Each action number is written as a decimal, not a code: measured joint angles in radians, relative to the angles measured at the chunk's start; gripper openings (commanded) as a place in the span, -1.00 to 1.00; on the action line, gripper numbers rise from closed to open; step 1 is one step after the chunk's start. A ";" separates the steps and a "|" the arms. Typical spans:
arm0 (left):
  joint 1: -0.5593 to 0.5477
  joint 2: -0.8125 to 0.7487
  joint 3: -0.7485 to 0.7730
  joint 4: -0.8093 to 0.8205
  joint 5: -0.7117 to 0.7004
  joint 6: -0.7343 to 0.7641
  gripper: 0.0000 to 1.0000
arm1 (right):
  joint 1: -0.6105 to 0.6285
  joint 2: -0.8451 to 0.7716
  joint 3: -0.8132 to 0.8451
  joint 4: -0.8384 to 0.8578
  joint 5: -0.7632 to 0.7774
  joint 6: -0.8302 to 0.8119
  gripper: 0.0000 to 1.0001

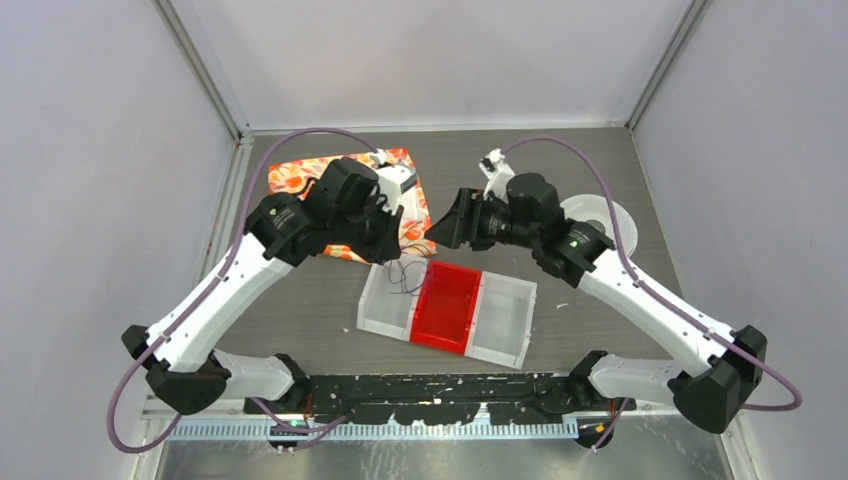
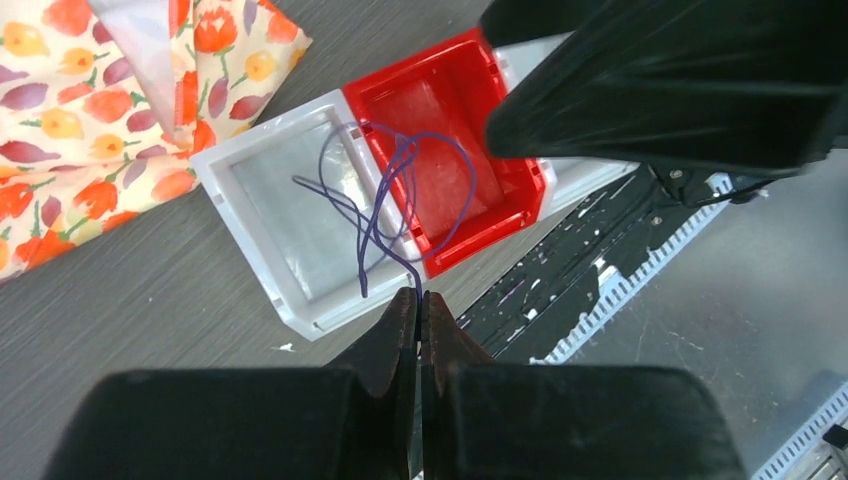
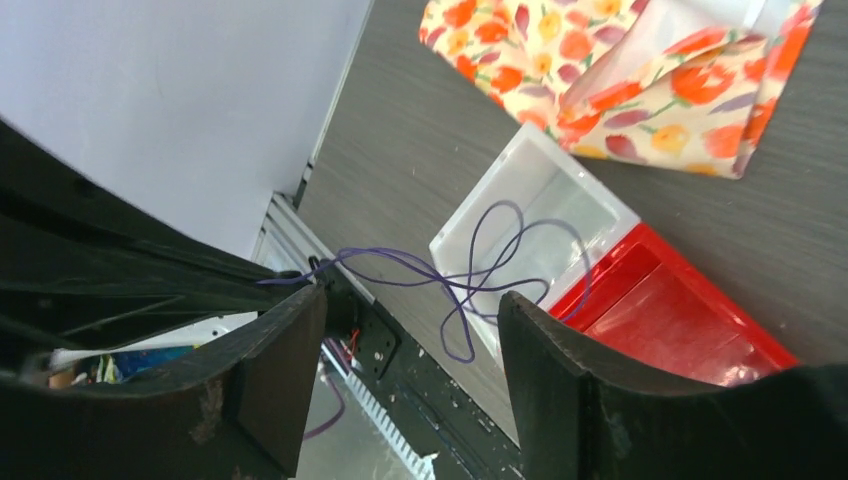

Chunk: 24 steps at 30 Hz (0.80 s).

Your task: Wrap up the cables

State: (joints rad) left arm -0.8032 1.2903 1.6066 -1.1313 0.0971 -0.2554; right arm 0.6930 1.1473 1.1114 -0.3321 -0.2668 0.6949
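Observation:
The wire hangs in crossing loops from the robot's left gripper, so next the right gripper grabs the wire (image 3: pixel 347 254) near the left gripper's fingers and pulls the loops apart before wrapping.
The cable (image 2: pixel 392 190) is a hair-thin dark blue-purple wire in loose loops, hanging over the clear left and red middle compartments of a three-part tray (image 2: pixel 250 215). My left gripper (image 2: pixel 420 293) is shut on one end of the wire and holds it above the tray's near edge. The right wrist view shows the loops (image 3: pixel 478 278) running left to the left gripper's dark fingers. My right gripper (image 3: pixel 405 325) is open and empty, with the loops beyond its fingertips. In the top view the wire (image 1: pixel 408 272) dangles below the left gripper (image 1: pixel 398 243), and the right gripper (image 1: pixel 440 228) is close beside it.
The tray (image 1: pixel 505 318) lies mid-table, with a red middle section. A floral orange cloth pouch (image 1: pixel 300 175) lies at the back left under the left arm. A white round spool (image 1: pixel 603 214) sits under the right arm. A black rail (image 1: pixel 440 385) runs along the near edge.

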 measured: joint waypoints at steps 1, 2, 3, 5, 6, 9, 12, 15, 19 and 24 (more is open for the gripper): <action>0.000 -0.008 0.000 0.005 0.007 0.000 -0.99 | 0.012 0.013 -0.002 0.002 -0.004 0.002 0.31; 0.000 -0.015 0.000 0.009 0.013 -0.001 -0.99 | 0.023 0.028 -0.004 0.006 -0.007 0.005 0.30; 0.000 -0.022 0.000 0.013 0.019 -0.001 -0.99 | 0.032 0.042 -0.006 0.010 -0.009 0.008 0.30; 0.000 -0.034 0.000 0.016 0.030 0.000 -0.99 | 0.044 0.064 -0.011 0.013 -0.010 0.012 0.29; 0.000 -0.037 0.000 0.016 0.036 0.000 -0.99 | 0.048 0.073 -0.014 0.014 -0.009 0.013 0.28; 0.000 -0.038 0.000 0.017 0.045 0.001 -0.99 | 0.052 0.093 -0.024 0.018 -0.008 0.016 0.13; 0.000 -0.038 0.000 0.019 0.049 0.001 -0.99 | 0.053 0.108 -0.032 0.021 -0.007 0.019 -0.34; 0.000 -0.038 0.000 0.020 0.050 0.000 -0.99 | 0.054 0.116 -0.041 0.026 -0.004 0.021 -0.71; 0.000 -0.038 0.000 0.021 0.049 -0.001 -0.99 | 0.056 0.116 -0.051 0.026 -0.004 0.027 -0.57; 0.002 -0.038 0.000 0.030 0.048 -0.003 -0.99 | 0.058 0.116 -0.051 0.027 -0.008 0.030 -0.47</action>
State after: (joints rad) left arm -0.8017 1.2522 1.6066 -1.1015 0.1452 -0.2581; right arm 0.7509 1.2636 1.0599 -0.3050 -0.2752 0.7250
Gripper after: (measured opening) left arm 0.016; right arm 0.229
